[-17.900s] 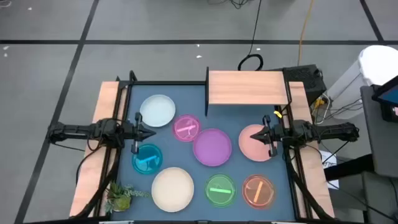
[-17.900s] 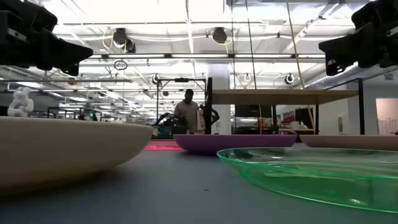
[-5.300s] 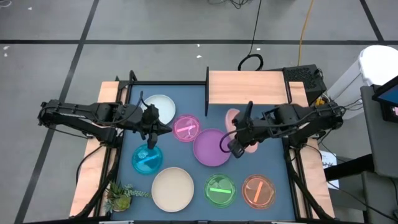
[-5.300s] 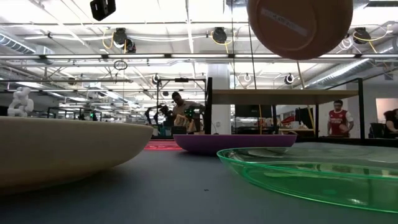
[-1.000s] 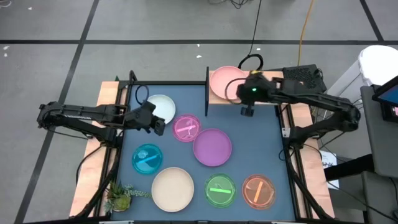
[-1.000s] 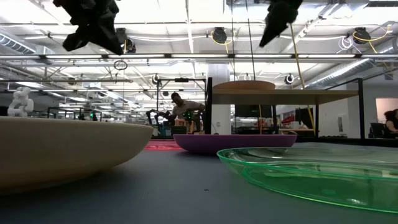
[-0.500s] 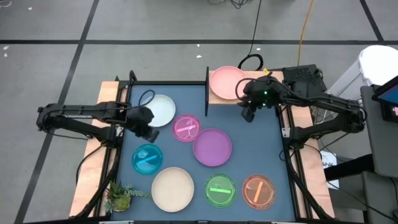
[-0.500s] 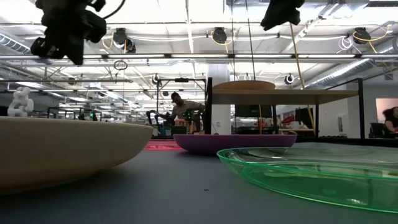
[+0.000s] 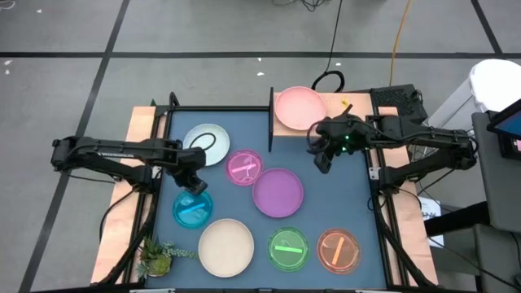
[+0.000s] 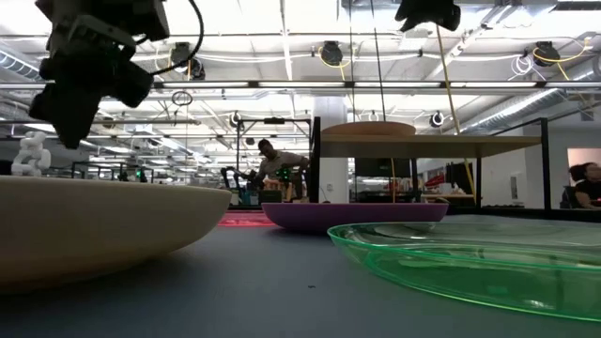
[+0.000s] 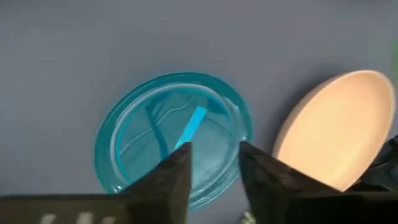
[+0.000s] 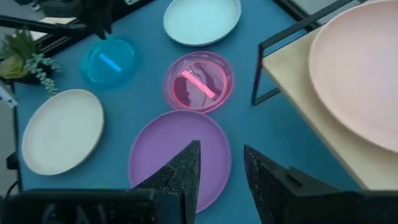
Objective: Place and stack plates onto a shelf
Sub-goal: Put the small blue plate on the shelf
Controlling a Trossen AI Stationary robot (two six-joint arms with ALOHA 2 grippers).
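I need to close my left gripper on the small teal plate's far rim [image 9: 188,192] [image 11: 109,112], on the side toward the white-blue plate.
The salmon pink plate [image 9: 299,107] lies flat on the left half of the light-wood shelf [image 9: 365,110]. My right gripper [image 9: 321,160] hovers open just in front of the shelf, above the table, with nothing between its fingers [image 12: 186,171]. My left gripper [image 9: 195,185] points steeply down, open, directly above the small teal plate [image 11: 174,134], which rests flat on the table. The purple plate [image 9: 278,192], small pink plate [image 9: 244,167], white-blue plate [image 9: 207,142] and cream plate [image 9: 226,247] lie on the blue table top.
A green plate [image 9: 288,248] and an orange plate [image 9: 337,249] lie at the near right. A small plant [image 9: 159,256] stands at the near left corner. The shelf's black upright [image 9: 270,118] stands at its left end. People move in the room behind the table.
My left gripper has sunk and gone toward the near edge, from beside the white-blue plate to above the teal plate, tipping from nearly level to steeply downward. My right gripper has drawn back from the shelf toward the near edge and rolled. The salmon plate stays on the shelf.
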